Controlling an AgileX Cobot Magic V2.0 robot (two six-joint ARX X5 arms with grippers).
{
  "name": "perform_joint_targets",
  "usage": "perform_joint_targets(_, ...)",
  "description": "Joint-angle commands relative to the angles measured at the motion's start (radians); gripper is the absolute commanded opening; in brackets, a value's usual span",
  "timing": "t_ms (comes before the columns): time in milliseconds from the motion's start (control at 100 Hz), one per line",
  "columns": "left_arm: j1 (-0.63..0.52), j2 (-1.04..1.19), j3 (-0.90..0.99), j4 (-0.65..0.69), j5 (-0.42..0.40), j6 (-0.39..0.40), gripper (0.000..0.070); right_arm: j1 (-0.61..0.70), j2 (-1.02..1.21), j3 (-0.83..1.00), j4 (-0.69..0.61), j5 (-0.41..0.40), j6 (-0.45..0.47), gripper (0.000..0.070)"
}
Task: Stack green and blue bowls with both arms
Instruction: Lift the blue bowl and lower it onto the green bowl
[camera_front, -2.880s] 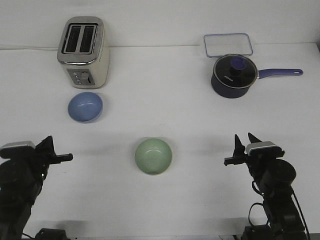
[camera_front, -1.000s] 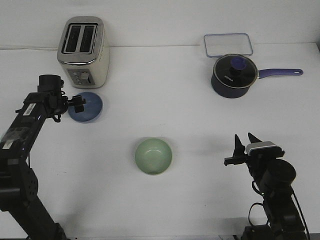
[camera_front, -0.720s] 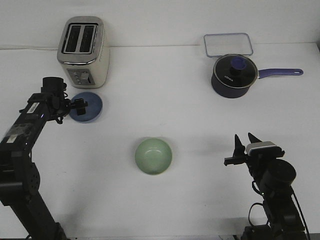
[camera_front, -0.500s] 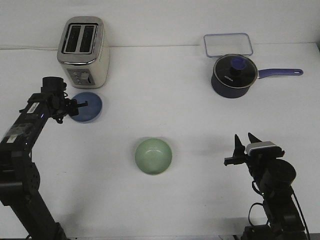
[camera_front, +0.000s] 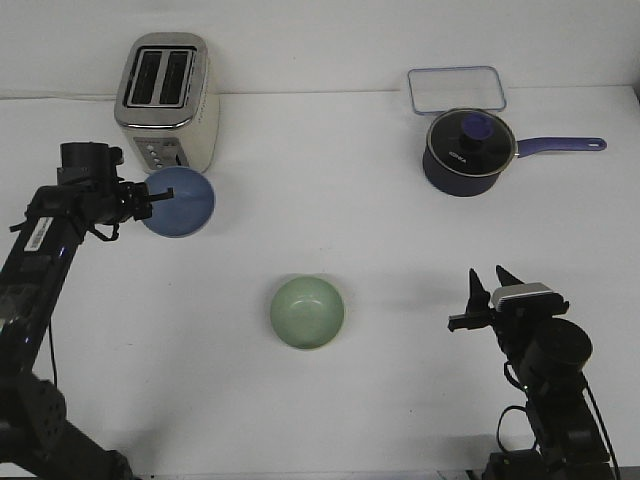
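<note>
My left gripper is to let go of the periwinkle blue bowl inside the pale green bowl (camera_front: 308, 312), which is on the white table.
The pale green bowl (camera_front: 307, 312) sits on the white table near the middle front. The periwinkle blue bowl (camera_front: 181, 201) is at the left, just in front of the toaster, tipped a little and raised off the table. My left gripper (camera_front: 150, 199) reaches in from the left and is shut on the blue bowl's left rim. My right gripper (camera_front: 487, 292) rests low at the front right, well to the right of the green bowl, open with nothing between its fingers.
A cream and chrome toaster (camera_front: 166, 101) stands at the back left, right behind the blue bowl. A dark navy lidded pot (camera_front: 469, 151) with a purple handle sits at the back right, with a clear rectangular container (camera_front: 456, 89) behind it.
My left arm swung from the front left to the blue bowl, closed on its rim and has now lifted it slightly up and back. The right arm has not moved.
</note>
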Motion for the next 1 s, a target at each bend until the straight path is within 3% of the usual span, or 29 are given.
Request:
perform_joint_targets(0, -0.021, -0.023, 0.026, -0.022, 0.039, -0.005, 0.0008, 0.001, 0.003, 0.009, 0.011, -0.001, 0.006, 0.0297)
perform_joint_targets(130, -0.097, -0.097, 0.025, -0.090, 0.092, -0.010, 0.0008, 0.001, 0.003, 0.009, 0.011, -0.001, 0.006, 0.0297)
perform_joint_targets(370, -0.330, -0.146, -0.001, -0.168, 0.114, -0.010, 0.0008, 0.001, 0.004, 0.009, 0.011, -0.001, 0.006, 0.0297)
perform_joint_targets(640, -0.563, -0.145, -0.120, -0.113, 0.119, -0.067, 0.0008, 0.001, 0.004, 0.009, 0.010, -0.001, 0.006, 0.0297)
perform_joint_targets(990, -0.620, -0.124, -0.237, -0.029, 0.119, -0.108, 0.0012, 0.001, 0.004, 0.009, 0.011, -0.002, 0.006, 0.0297)
